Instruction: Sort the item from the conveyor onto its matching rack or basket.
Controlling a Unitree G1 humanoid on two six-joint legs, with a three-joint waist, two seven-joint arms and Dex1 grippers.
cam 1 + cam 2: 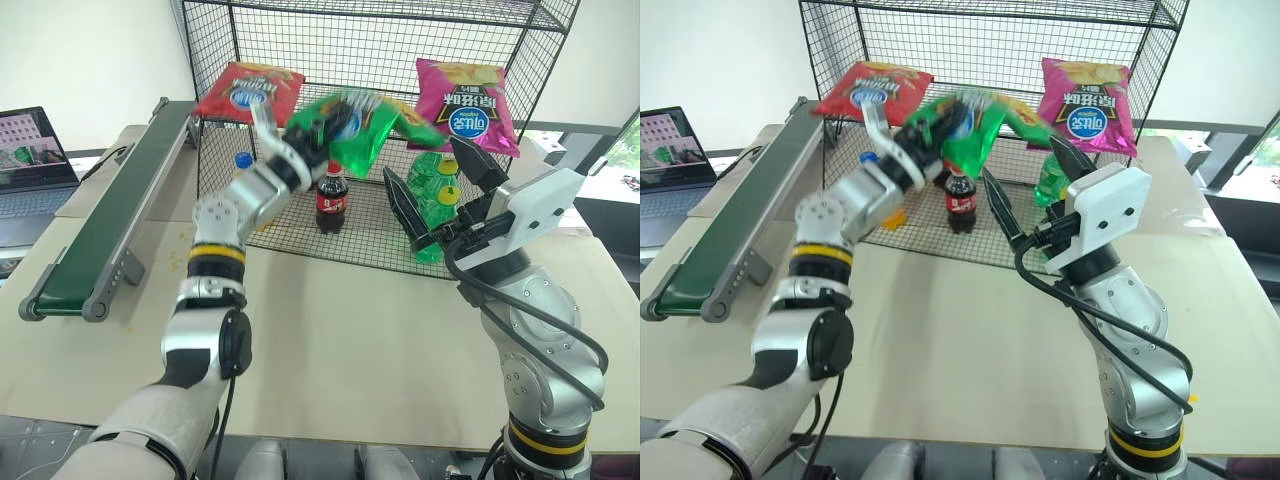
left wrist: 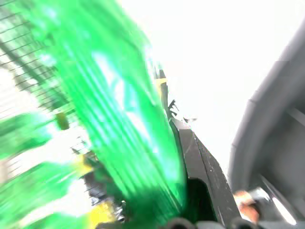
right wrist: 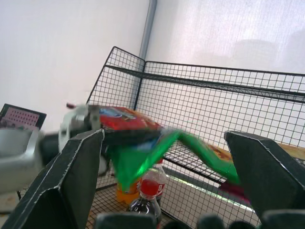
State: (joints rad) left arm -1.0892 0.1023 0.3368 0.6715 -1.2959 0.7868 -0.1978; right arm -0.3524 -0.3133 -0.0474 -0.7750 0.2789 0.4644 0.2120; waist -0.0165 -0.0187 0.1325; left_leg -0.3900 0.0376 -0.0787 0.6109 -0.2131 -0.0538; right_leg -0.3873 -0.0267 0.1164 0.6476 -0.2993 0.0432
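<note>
My left gripper drops the green bag next on the mesh shelf (image 1: 362,117) between the red bag and the pink bag.
The item, a shiny green snack bag (image 1: 365,125), hangs in the air in front of the black wire rack (image 1: 400,40), at the height of its mesh shelf, between a red bag and a pink bag. My left gripper (image 1: 310,135) is shut on the green bag's left end; the left wrist view shows the bag (image 2: 119,109) close up. My right gripper (image 1: 422,157) stands open just right of the bag and holds nothing; between its spread fingers the bag (image 3: 143,160) shows. The dark green conveyor (image 1: 110,215) runs along the table's left side with nothing on it.
A red bag (image 1: 248,92) and a pink bag (image 1: 465,103) lie on the rack's shelf. Under the shelf stand a cola bottle (image 1: 332,200), green bottles (image 1: 435,190) and a blue-capped bottle (image 1: 243,160). A laptop (image 1: 30,150) sits far left.
</note>
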